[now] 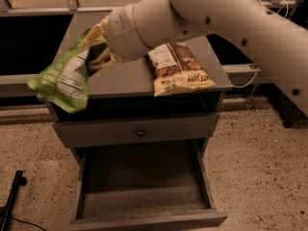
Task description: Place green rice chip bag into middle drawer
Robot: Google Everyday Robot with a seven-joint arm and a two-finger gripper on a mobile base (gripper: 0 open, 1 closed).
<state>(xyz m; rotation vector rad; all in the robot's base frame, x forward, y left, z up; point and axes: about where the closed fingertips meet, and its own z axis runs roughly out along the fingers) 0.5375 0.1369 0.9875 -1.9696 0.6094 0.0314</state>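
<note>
My gripper is going to let go of the green rice chip bag on the middle drawer's bottom, straight [147, 171] below the small knob.
The green rice chip bag [61, 81] is crinkled, bright green with a white label. It hangs in the air over the front left corner of the cabinet top [122, 83]. My gripper [95, 49] is shut on the bag's upper end, just above the left part of the cabinet top, and the big white arm reaches in from the upper right. The middle drawer [142, 201] is pulled out below, a wide grey box with a wood-grain floor and nothing in it. It lies lower than the bag and to its right.
A big brown-and-yellow chip bag [177, 69] lies on the right of the cabinet top. A closed grey drawer front with a small knob [140, 132] sits above the open drawer. A black object [13, 196] lies on the speckled floor at the lower left.
</note>
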